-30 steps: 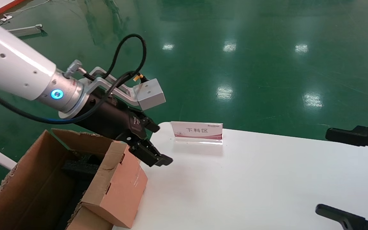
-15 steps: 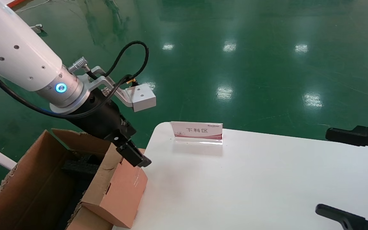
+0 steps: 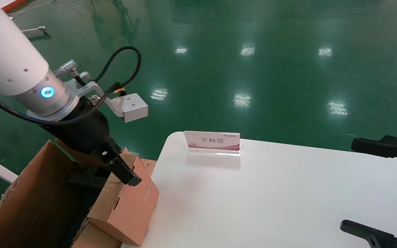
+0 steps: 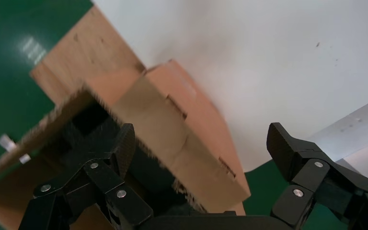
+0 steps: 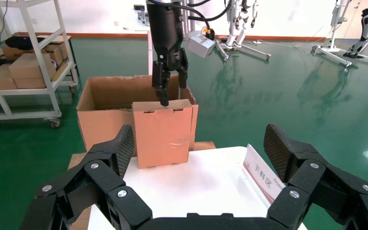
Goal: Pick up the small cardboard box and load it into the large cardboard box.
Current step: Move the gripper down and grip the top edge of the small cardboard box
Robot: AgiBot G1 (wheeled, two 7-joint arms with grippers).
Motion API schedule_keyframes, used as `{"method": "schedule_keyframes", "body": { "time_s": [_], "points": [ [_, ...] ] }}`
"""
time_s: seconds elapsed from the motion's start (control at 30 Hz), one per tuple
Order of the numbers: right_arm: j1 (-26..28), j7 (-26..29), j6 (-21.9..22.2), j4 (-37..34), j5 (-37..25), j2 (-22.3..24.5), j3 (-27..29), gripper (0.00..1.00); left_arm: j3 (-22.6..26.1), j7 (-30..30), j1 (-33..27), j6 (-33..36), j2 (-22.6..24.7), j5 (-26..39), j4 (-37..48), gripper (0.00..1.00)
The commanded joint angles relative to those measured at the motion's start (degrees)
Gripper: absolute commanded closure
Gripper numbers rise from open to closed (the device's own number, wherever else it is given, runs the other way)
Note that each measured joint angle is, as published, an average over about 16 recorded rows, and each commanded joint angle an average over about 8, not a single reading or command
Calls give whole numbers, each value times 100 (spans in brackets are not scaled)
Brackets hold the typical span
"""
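The left gripper will grasp the small cardboard box across the middle of its narrow upper side [image 3: 114, 192] [image 4: 179, 146], with its fingers against the box's wide sides.
The small cardboard box [image 3: 126, 203] stands tilted at the white table's left edge and leans against the large cardboard box [image 3: 29, 199]. The large box has ragged edges and black foam inside. My left gripper [image 3: 117, 168] is open just over the small box's top edge, with neither finger [image 3: 126, 174] touching the box yet. In the left wrist view the small box [image 4: 191, 139] lies between the spread fingers of that gripper [image 4: 202, 143]. The right wrist view shows the small box [image 5: 163, 132], the large box [image 5: 105, 110] and the left gripper [image 5: 170, 86]. My right gripper [image 5: 200, 143] is open and empty.
A sign card [image 3: 212, 141] stands near the far edge of the white table [image 3: 271, 199]. My right gripper [image 3: 348, 184] is parked at the table's right end. A shelf cart with cartons [image 5: 28, 67] stands on the green floor beyond the large box.
My left gripper has moved left, from over the table's corner to the small box's top edge. The small box and the right arm have not moved.
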Motion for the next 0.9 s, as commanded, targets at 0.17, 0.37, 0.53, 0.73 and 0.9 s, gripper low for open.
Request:
{"method": "schedule_keyframes", "body": {
  "time_s": [0.17,0.37,0.53,0.73,0.9],
  "points": [
    [0,0,0,0,0,0,0,0,451,-318,-227,31,-159,-118,-22,0],
    [0,0,0,0,0,0,0,0,846,-608,-424,58,-256,-270,-43,0],
    [0,0,0,0,0,0,0,0,1022,-744,-507,63,-323,-377,-53,0],
    [0,0,0,0,0,0,0,0,1153,-866,-492,-9,-471,-508,-65,0],
    [0,0,0,0,0,0,0,0,1217,-916,-358,-179,-608,-567,-74,0]
  ]
}}
